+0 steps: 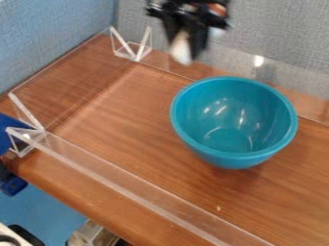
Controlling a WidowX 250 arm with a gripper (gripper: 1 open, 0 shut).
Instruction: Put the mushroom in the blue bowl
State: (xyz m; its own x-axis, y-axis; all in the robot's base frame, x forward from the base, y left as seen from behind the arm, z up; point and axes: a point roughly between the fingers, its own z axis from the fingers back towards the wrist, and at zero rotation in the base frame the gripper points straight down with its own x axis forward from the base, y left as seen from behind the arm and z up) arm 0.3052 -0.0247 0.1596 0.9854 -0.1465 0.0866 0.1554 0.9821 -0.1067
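The robot's gripper will release the mushroom on the bottom of the blue bowl point(237, 133), near the middle of the bowl.
The blue bowl point(236, 120) sits on the wooden table at the right, upright, with nothing inside. My gripper point(190, 43) hangs in the air above and behind the bowl's left rim, pointing down. Between its dark fingers is a cream-white object, the mushroom point(187, 46), blurred by motion; its cap cannot be made out. The jaws are shut on it. Only the lower end of the arm shows at the top edge of the picture.
A clear acrylic fence runs along the table's front edge point(115, 183) and left side point(58, 67), with triangular brackets at the back corner point(129, 43) and the front left point(23, 139). A grey wall stands close behind the table.
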